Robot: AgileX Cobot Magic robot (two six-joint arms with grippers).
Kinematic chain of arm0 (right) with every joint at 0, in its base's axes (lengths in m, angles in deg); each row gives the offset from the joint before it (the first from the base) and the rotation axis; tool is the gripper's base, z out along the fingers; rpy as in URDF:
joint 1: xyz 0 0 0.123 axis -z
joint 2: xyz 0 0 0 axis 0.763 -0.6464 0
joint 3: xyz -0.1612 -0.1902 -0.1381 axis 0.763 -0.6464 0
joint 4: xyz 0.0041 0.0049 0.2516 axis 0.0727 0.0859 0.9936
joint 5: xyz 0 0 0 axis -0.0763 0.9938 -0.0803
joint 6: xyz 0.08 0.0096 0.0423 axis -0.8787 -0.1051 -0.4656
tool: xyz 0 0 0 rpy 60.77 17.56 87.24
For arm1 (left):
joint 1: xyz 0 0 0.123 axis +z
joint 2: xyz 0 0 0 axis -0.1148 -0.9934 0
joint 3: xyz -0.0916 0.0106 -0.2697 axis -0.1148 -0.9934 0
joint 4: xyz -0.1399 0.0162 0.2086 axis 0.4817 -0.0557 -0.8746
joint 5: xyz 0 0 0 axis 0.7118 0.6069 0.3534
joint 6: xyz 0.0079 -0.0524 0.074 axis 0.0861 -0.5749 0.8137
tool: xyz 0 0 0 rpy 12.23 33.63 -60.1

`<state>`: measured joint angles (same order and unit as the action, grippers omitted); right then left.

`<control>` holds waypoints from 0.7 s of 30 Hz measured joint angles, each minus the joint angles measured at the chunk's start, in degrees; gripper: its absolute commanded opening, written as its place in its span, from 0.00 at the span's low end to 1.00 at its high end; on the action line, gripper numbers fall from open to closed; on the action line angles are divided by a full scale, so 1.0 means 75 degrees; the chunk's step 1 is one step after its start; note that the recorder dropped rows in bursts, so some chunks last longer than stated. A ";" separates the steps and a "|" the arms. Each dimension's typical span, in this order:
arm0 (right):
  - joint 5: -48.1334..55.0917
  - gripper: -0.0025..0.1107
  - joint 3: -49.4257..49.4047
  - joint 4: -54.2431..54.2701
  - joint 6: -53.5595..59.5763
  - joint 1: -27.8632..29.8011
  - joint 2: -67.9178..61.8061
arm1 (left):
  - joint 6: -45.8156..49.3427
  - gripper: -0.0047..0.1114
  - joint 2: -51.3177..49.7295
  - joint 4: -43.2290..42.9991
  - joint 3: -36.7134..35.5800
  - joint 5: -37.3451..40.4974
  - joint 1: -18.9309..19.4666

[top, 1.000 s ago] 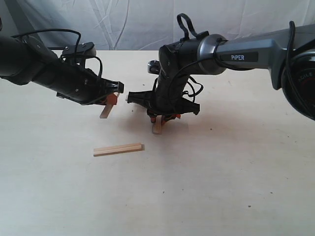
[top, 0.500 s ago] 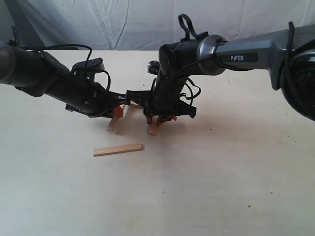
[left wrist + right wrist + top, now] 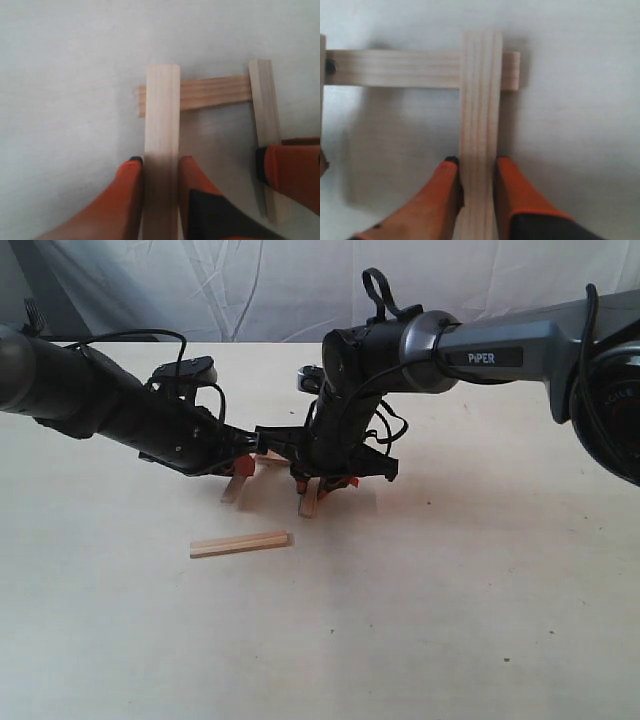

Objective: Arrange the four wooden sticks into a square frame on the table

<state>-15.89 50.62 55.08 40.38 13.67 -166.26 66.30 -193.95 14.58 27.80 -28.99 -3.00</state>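
Note:
I'll release my right gripper's wooden stick on the table farther from my left gripper (image 3: 350, 470), still crossing the crosswise stick.
In the left wrist view my left gripper (image 3: 160, 162) is shut on one wooden stick (image 3: 162, 115), whose far end lies over a crosswise stick (image 3: 212, 92). My right gripper (image 3: 477, 162) is shut on another stick (image 3: 481, 100), which crosses the other end of that crosswise stick (image 3: 395, 68); the crosswise stick has a dark dot near its end. In the exterior view both grippers, left (image 3: 238, 470) and right (image 3: 320, 483), are low and close together at the table's (image 3: 450, 620) middle. A fourth stick (image 3: 240, 543) lies loose in front of them.
The right arm's thick grey body (image 3: 500, 345) reaches in from the right, and the dark left arm (image 3: 90, 400) from the left. A white cloth backdrop (image 3: 250, 285) hangs behind the table's far edge.
My left gripper has carried its stick right and down, close beside the right gripper. The right gripper has shifted slightly left with its stick. The loose front stick has not moved.

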 measured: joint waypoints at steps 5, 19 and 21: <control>0.0000 0.02 0.0000 0.0019 0.0028 -0.0011 0.0000 | 0.0000 0.04 0.0000 0.0034 0.0000 -0.0061 0.0000; 0.0000 0.02 0.0000 0.0019 0.0050 -0.0011 0.0000 | 0.0013 0.42 0.0000 0.0049 0.0000 -0.0158 0.0000; 0.0000 0.02 0.0000 0.0019 0.0050 -0.0011 0.0000 | 0.0013 0.42 0.0000 0.0049 0.0000 -0.0158 0.0000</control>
<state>-15.89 50.62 55.22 40.75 13.58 -166.26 66.39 -193.95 14.94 27.80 -30.17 -3.00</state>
